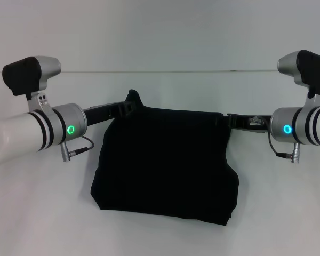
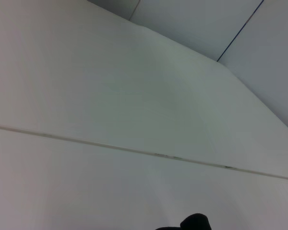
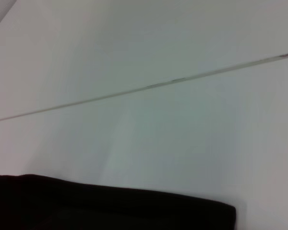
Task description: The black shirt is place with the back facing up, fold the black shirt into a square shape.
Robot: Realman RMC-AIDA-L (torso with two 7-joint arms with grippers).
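Note:
The black shirt's far edge slants nearer at my right gripper, so my right gripper will regrasp the shirt corner's tip point(image 1: 221, 114) and draw it away to level the shirt's edge.
The black shirt point(image 1: 165, 160) is folded into a broad block in the middle of the white table. Its far edge is pulled taut and straight between my two grippers, and its near edge rests on the table. My left gripper point(image 1: 125, 108) is shut on the far left corner, where a tuft of cloth sticks up. At the far right corner my right gripper point(image 1: 230, 120) is also shut on the cloth. In the right wrist view a strip of the black shirt point(image 3: 110, 208) shows. The left wrist view shows only a small dark bit of the shirt point(image 2: 194, 223).
The white table point(image 1: 42, 213) spreads on all sides of the shirt. A thin seam point(image 1: 165, 71) runs across the back where two white table panels meet. Both silver forearms reach in from the sides at the height of the shirt's far edge.

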